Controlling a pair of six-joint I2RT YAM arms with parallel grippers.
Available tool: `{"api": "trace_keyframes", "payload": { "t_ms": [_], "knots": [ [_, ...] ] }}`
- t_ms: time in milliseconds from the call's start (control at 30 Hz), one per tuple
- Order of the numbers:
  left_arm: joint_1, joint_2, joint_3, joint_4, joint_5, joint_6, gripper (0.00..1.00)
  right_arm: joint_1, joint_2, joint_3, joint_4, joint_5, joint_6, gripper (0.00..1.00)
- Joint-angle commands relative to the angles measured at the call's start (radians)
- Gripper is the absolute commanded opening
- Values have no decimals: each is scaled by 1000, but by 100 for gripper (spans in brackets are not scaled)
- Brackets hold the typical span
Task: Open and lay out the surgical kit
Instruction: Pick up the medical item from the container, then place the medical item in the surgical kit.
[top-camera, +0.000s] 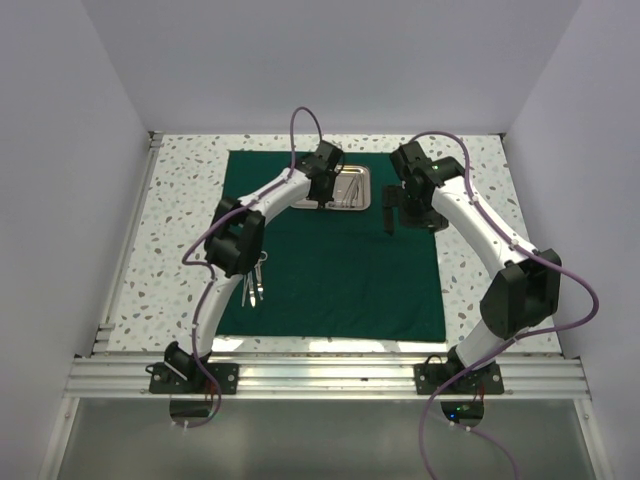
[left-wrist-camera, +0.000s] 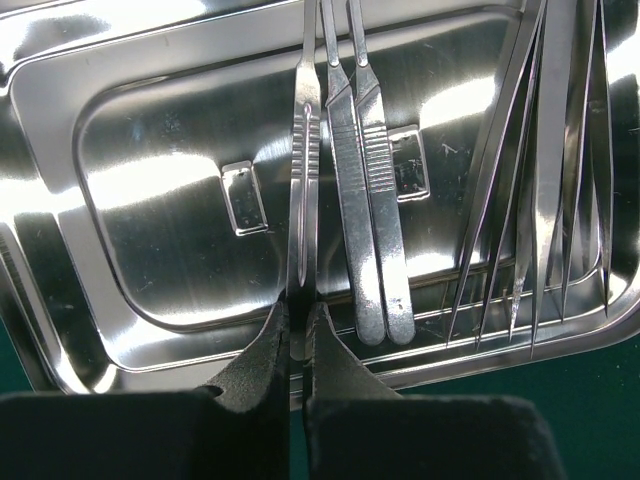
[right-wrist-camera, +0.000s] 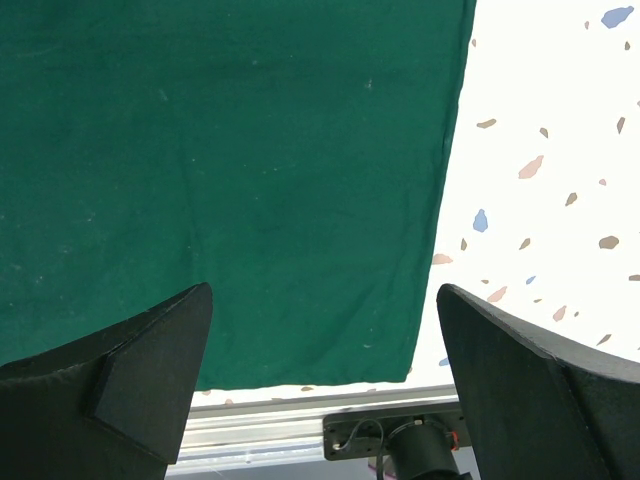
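My left gripper is going to release the slim steel instrument, still lying in the tray, onto the bare green cloth (top-camera: 322, 285) that lies between the tray and the rail.
The dark green cloth (top-camera: 330, 255) lies spread flat on the table. The shiny steel tray (top-camera: 347, 188) sits on its far edge. In the left wrist view my left gripper (left-wrist-camera: 297, 325) is shut on the near end of a slim steel instrument (left-wrist-camera: 303, 150) lying in the tray (left-wrist-camera: 170, 200). Two more slim handles (left-wrist-camera: 368, 200) and several tweezers (left-wrist-camera: 540, 180) lie to its right. Several instruments (top-camera: 255, 285) lie on the cloth's left side. My right gripper (top-camera: 389, 215) hangs open and empty above the cloth (right-wrist-camera: 220, 150), right of the tray.
The speckled table (right-wrist-camera: 540, 150) shows to the right of the cloth. An aluminium rail (top-camera: 330, 375) with both arm bases runs along the near edge. White walls enclose the left, right and back.
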Motion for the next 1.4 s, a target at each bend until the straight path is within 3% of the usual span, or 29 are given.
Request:
{"api": "trace_keyframes", "payload": {
  "t_ms": [0, 300, 700, 900, 1100, 1367],
  "knots": [
    [6, -7, -38, -48, 0, 19, 0, 2, -41, 12, 1, 15, -12, 99],
    [6, -177, 37, -110, -43, 4, 0, 0, -56, -2, 23, -43, -3, 99],
    [-52, -568, -415, -85, -48, -160, 0, 3, -128, -65, 69, -120, 9, 99],
    [-240, -790, -846, -10, -37, -353, 0, 3, -159, -124, 101, -131, 17, 99],
    [-360, -827, -972, 22, -25, -458, 0, 3, -182, -187, 128, -143, 17, 99],
    [-407, -798, -960, -22, -40, -512, 0, 3, -226, -227, 130, -125, 14, 99]
  ]
}}
